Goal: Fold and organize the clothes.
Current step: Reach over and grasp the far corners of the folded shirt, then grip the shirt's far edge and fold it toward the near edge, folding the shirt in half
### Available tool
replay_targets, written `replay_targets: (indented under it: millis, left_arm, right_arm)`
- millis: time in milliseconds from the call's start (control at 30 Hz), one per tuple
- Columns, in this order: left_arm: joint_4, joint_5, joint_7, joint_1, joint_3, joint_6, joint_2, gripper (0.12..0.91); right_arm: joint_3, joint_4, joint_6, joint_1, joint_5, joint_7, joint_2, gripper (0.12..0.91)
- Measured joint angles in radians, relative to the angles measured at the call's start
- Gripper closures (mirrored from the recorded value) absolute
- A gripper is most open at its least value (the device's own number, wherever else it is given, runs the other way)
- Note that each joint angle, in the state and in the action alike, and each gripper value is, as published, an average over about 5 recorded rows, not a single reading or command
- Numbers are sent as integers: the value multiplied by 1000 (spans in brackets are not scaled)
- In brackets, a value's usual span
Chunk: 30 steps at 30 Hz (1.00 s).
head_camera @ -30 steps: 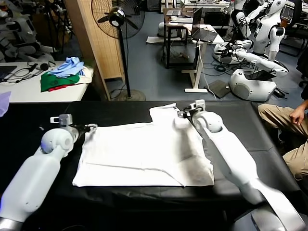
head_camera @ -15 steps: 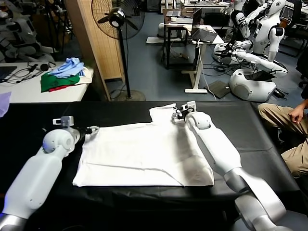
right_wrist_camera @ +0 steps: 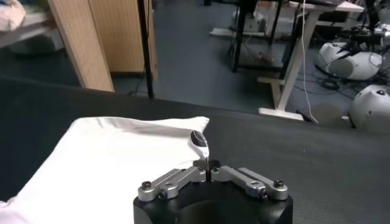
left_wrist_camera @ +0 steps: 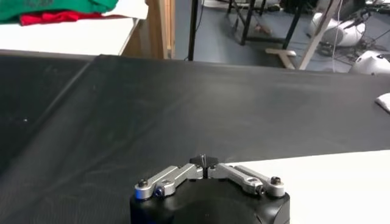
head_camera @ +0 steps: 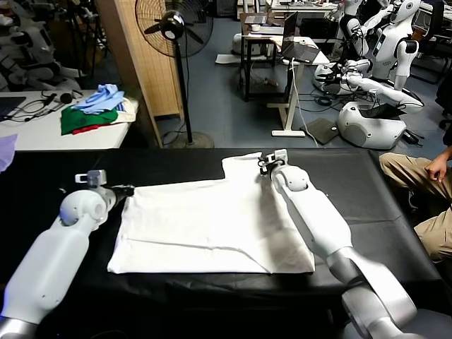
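I will release the sleeve's far edge from my right gripper on the white T-shirt's near half (head_camera: 296, 234), beside the shirt's side edge.
The clothes, one white T-shirt (head_camera: 212, 226), lie flat on the black table (head_camera: 42, 176), with a sleeve pointing to the far side. My left gripper (head_camera: 129, 189) is shut at the shirt's far left corner, which is drawn up to its tips. In the left wrist view that gripper (left_wrist_camera: 206, 161) has its jaws together beside the white cloth (left_wrist_camera: 317, 182). My right gripper (head_camera: 263, 167) is shut on the sleeve's right edge. In the right wrist view a small ridge of the shirt (right_wrist_camera: 109, 158) stands up from the closed right gripper (right_wrist_camera: 207, 163).
A heap of green, light-blue and red garments (head_camera: 92, 109) lies on a white side table at the far left. A standing fan (head_camera: 173, 28) and a wooden panel (head_camera: 134, 63) are behind the table. A seated person (head_camera: 424, 183) is at the right edge.
Both grippers have closed from open. The right gripper has moved left to the sleeve's right edge. The shirt's far left corner has been drawn slightly left toward the left gripper.
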Motion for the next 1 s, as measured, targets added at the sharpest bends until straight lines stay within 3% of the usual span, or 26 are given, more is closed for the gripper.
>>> replay_targets:
  millis: [367,533,733,867,1000]
  left_arm:
    - [-183,56,1,141,-87,-64,32,904]
    - [-292,56,-13,230,-132,-61,59,904]
    - [-402,53,-53,324,-176,-48,86,904]
    - [-462,64,-59,384,-206,-44,99,904]
    - [-518,71,-56,457,-245,-44,107,904]
  right_arm:
    - [105,457,-79,-230,128,18,-169,904]
    - [145,634,-135,-343,172,57,-264,904]
    - [181,810,-238,-456,225,124,-359,904]
    - [199,897,-298,-527,220,142,-408,904]
    - [220,959,-306,-607,212,146,-448,904]
